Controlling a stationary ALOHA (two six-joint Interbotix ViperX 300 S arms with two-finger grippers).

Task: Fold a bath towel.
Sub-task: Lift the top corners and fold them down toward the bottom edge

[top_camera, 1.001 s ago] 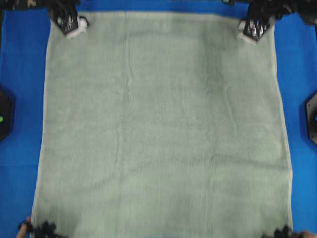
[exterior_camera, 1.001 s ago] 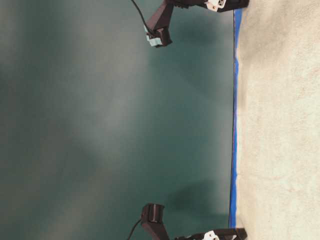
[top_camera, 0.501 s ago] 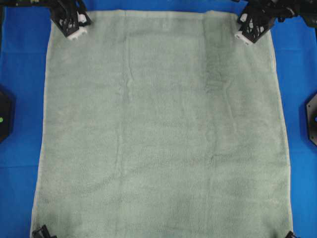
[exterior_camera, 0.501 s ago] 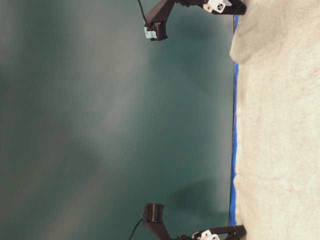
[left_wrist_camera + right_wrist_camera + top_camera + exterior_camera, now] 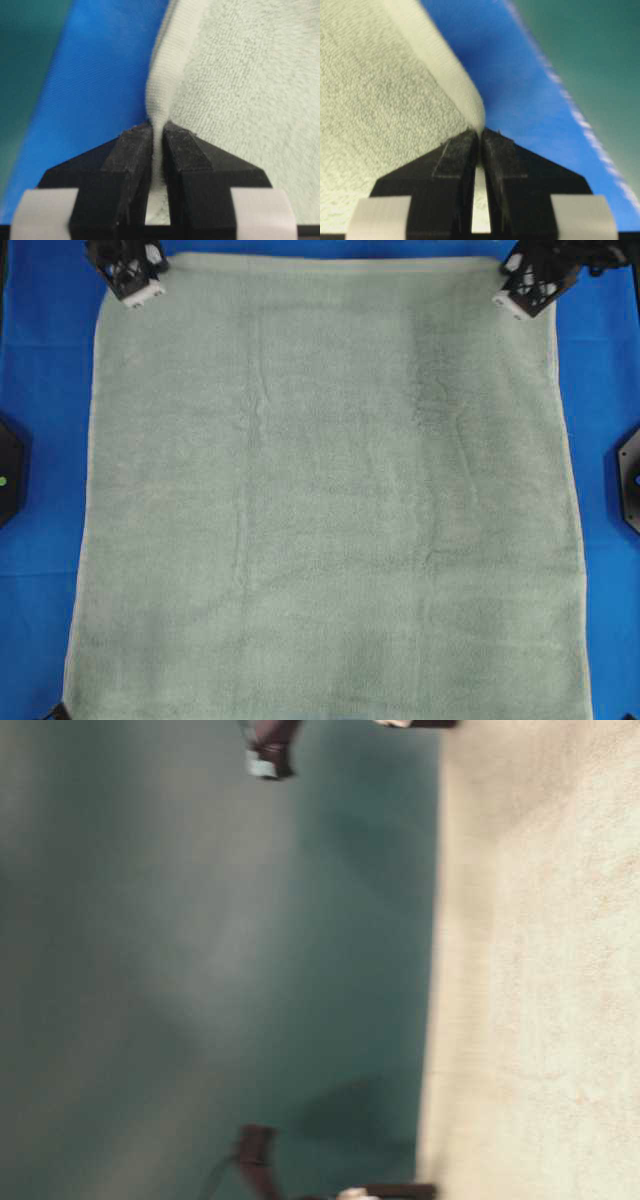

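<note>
My left gripper will let go of the bath towel's far corner over the towel's near corner [image 5: 122, 652], at a spot that I see just inside its side edge.
The bath towel [image 5: 320, 490] is a pale sage-green terry rectangle lying spread flat over most of the overhead view. My left gripper [image 5: 128, 270] sits at its far left corner, and the left wrist view shows that gripper [image 5: 157, 131] shut on the light hem [image 5: 165, 75], which runs up between the black fingers [image 5: 131, 150]. My right gripper [image 5: 535, 285] is at the far right corner; in its wrist view it [image 5: 481, 133] is shut on the hem [image 5: 455, 85] too. At table level the towel [image 5: 540, 970] looks blurred, its far edge raised.
A bright blue cloth [image 5: 40, 390] covers the table under the towel and shows along both sides. Black fixtures stand at the left edge [image 5: 8, 468] and the right edge [image 5: 630, 475]. A teal backdrop [image 5: 200, 960] stands behind the table.
Both grippers have closed on the far corners and drawn back toward the top of the overhead view. The towel's far edge has risen, hiding the blue strip at table level.
</note>
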